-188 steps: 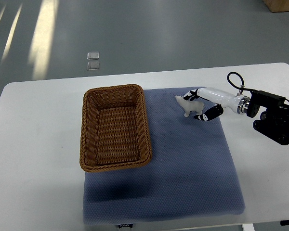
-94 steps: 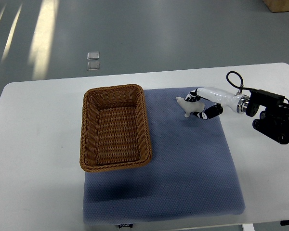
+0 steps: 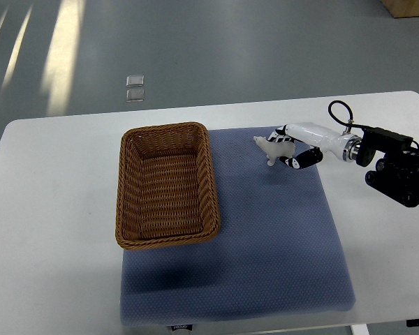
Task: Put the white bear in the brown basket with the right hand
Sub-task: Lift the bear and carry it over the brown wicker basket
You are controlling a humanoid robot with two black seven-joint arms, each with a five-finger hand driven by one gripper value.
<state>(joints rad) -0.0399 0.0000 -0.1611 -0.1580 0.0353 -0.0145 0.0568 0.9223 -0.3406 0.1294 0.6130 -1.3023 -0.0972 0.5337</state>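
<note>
My right gripper has the white bear to place. I should set it down inside the far end of the brown basket [image 3: 156, 150] with that gripper.
A small white bear [image 3: 271, 149] is at the far edge of the blue mat [image 3: 265, 237], right of the brown wicker basket [image 3: 165, 184]. My right hand [image 3: 288, 148] comes in from the right edge and its fingers are closed around the bear's rear half. The bear's head points left toward the basket and sticks out of the hand. The basket holds nothing. The left arm is out of view.
The white table [image 3: 49, 230] carries the mat and basket. The right arm's black wrist housing [image 3: 398, 171] and a cable loop [image 3: 339, 112] sit over the table's right side. Grey floor lies beyond the far edge.
The right hand's fingers have closed tighter on the bear, and hand and bear have shifted slightly away from me. The basket has not moved.
</note>
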